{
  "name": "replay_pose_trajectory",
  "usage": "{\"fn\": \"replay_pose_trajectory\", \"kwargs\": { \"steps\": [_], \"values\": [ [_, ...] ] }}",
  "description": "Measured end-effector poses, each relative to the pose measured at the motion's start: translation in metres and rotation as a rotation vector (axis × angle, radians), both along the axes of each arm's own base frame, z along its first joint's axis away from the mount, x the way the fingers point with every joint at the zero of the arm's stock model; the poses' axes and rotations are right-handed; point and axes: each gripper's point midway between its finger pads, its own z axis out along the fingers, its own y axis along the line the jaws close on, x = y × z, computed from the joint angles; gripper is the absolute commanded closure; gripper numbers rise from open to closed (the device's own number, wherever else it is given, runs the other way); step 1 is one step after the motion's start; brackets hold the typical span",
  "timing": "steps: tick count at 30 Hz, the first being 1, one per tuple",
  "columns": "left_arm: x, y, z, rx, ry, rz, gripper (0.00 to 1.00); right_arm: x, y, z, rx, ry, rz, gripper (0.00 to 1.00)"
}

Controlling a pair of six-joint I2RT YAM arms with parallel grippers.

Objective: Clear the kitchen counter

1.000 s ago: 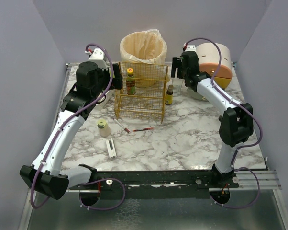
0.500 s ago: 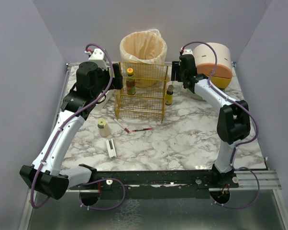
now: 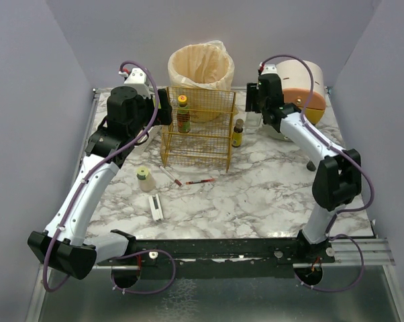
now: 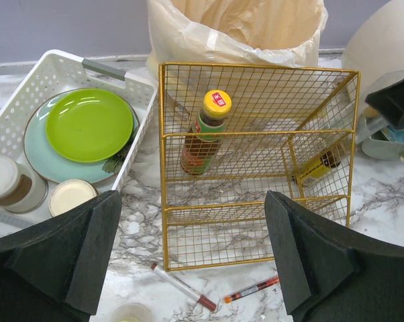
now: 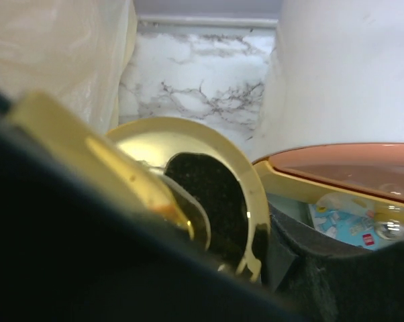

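The robot's right gripper needs to set the gold-topped clear bottle down in the yellow wire rack [image 3: 212,121] next to the sauce bottle.
The kitchen counter [image 3: 256,194] is white marble with grey veins. At its back right my right gripper [image 3: 254,113] points down over a gold-topped clear bottle. In the right wrist view the clear bottle's gold top sits close to the camera [image 5: 256,194], and my right gripper [image 5: 259,235] is shut on the clear bottle. My left gripper [image 3: 163,107] hovers open beside the yellow wire rack [image 3: 196,134]. Nothing is between the jaws of my left gripper [image 4: 192,201], and the rack [image 4: 256,168] lies ahead of them.
A sauce bottle [image 3: 182,113] stands in the rack, a small dark bottle [image 3: 237,133] beside it. Two pens [image 3: 188,181], a small jar [image 3: 145,179] and a white flat piece [image 3: 156,207] lie in front. Behind are a lined bin [image 3: 200,67], a cream-and-orange box [image 3: 303,90] and a dish tray [image 4: 27,94].
My right gripper's jaws have closed in on the clear bottle while its arm shifted slightly right. The left arm has not moved.
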Motion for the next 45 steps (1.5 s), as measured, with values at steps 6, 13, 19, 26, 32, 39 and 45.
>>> {"fn": "replay_pose_trajectory", "kwargs": {
  "steps": [6,13,19,26,32,39,45],
  "values": [
    [0.0,0.0,0.0,0.0,0.0,0.0,0.05,-0.01,-0.011,0.071,0.007,-0.123,-0.023,0.99],
    [0.0,0.0,0.0,0.0,0.0,0.0,0.05,-0.036,-0.006,0.171,0.023,-0.301,-0.046,0.99],
    [0.0,0.0,0.0,-0.002,0.0,0.001,0.05,-0.071,0.044,0.24,0.106,-0.415,0.035,0.99],
    [-0.004,0.005,-0.009,-0.022,0.02,0.038,0.01,-0.092,0.08,0.267,0.263,-0.439,0.109,0.99],
    [-0.008,0.01,-0.014,-0.04,0.03,0.065,0.01,-0.081,0.093,0.25,0.318,-0.409,0.102,0.99],
    [-0.013,0.012,-0.014,-0.049,0.027,0.072,0.01,-0.062,0.109,0.22,0.335,-0.363,0.092,0.99],
    [-0.014,0.012,-0.017,-0.049,0.034,0.074,0.01,-0.053,0.117,0.209,0.345,-0.352,0.087,1.0]
  ]
}}
